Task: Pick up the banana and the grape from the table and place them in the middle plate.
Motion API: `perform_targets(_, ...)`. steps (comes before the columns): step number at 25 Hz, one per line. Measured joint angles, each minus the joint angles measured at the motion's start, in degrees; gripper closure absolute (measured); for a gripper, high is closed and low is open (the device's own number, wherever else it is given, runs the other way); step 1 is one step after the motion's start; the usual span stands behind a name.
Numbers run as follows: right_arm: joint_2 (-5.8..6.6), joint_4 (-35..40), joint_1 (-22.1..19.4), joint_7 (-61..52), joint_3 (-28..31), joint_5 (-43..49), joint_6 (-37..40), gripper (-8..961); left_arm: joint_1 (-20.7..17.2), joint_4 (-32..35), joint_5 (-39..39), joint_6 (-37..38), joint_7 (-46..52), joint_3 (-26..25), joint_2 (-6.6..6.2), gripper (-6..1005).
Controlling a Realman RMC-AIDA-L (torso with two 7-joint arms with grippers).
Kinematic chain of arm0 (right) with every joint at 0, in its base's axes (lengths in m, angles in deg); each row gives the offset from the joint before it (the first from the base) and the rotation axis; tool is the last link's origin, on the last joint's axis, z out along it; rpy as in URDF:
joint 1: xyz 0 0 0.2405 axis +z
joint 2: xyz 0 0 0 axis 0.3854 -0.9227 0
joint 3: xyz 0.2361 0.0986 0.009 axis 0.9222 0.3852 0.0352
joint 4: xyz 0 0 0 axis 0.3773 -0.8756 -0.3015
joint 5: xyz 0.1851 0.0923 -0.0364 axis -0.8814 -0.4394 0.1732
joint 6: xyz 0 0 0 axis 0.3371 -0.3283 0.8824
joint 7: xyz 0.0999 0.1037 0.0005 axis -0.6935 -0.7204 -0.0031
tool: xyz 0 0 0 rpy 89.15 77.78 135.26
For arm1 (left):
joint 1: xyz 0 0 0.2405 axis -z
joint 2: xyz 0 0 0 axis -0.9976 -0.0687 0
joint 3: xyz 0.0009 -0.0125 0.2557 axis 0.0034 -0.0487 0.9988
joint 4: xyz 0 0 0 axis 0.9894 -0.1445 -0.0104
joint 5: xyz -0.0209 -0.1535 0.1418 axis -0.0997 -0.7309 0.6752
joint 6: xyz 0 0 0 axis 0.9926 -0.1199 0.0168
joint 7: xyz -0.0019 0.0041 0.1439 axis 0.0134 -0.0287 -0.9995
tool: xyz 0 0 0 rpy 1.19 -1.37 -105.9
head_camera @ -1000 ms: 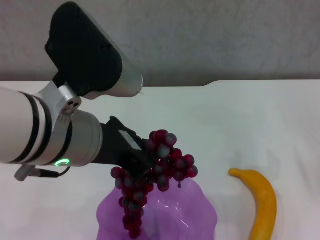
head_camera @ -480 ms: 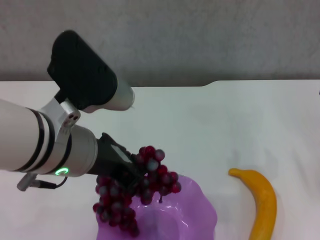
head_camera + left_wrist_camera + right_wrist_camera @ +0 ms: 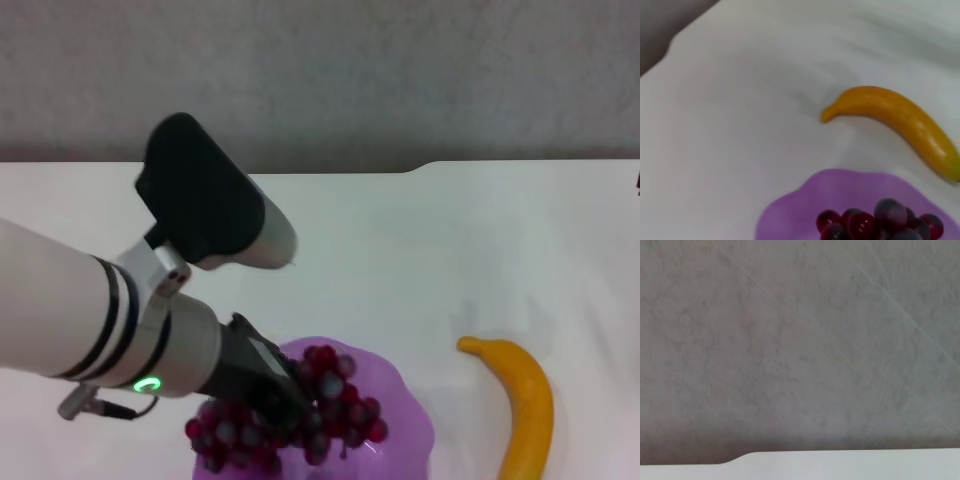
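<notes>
Next, I let go of the grape, now held low over the middle plate, with my left gripper on the center of the purple middle plate [image 3: 312, 427], inside the plate's wavy rim.
My left gripper [image 3: 278, 402] is shut on the grape [image 3: 330, 405], a dark red-purple bunch, and holds it low over the far left part of the middle plate [image 3: 405, 395], a light purple scalloped plate at the bottom of the head view. The bunch hangs partly over the plate's left rim. The banana [image 3: 525, 395] lies on the white table [image 3: 400, 250] to the right of the plate, apart from it. In the left wrist view the banana [image 3: 895, 120], the plate [image 3: 840, 192] and the grape [image 3: 880, 220] show. The right gripper is out of view.
The table's far edge has a shallow notch [image 3: 420, 167] and a grey wall behind it. The right wrist view shows only that wall [image 3: 800, 340] and a strip of the table edge [image 3: 850, 462].
My left arm has come down and toward me with the grape, from above the plate's far rim to low over the plate. The banana has not moved.
</notes>
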Motion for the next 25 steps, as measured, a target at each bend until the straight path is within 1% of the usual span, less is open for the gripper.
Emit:
perform_targets(5, 0.0, 0.1, 0.1, 0.0, -0.1, 0.0, 0.0, 132, 0.3, 0.2, -4.0, -0.2, -2.1, 0.6, 0.01, 798)
perform_targets(9, 0.0, 0.1, 0.2, 0.0, -0.1, 0.0, 0.0, 133, 0.9, 2.0, -6.6, 0.2, -3.5, 0.6, 0.03, 798)
perform_targets(16, 0.0, 0.2, 0.4, 0.0, -0.2, 0.0, 0.0, 134, 4.0, 9.1, -7.1, 3.0, -3.6, 1.8, 0.19, 799)
perform_targets(18, 0.0, 0.2, 0.4, 0.0, -0.2, 0.0, 0.0, 135, 4.9, 11.6, -7.1, 4.2, -3.6, 2.1, 0.18, 799)
perform_targets(19, 0.0, 0.2, 0.4, 0.0, -0.2, 0.0, 0.0, 135, 5.8, 14.1, -7.0, 5.8, -3.6, 2.2, 0.18, 799)
perform_targets(20, 0.0, 0.2, 0.4, 0.0, -0.2, 0.0, 0.0, 135, 5.8, 14.1, -7.0, 5.8, -3.6, 2.2, 0.18, 799)
perform_targets(25, 0.0, 0.2, 0.4, 0.0, -0.2, 0.0, 0.0, 136, 6.9, 19.9, -6.5, 11.2, -3.6, 2.2, 0.15, 780)
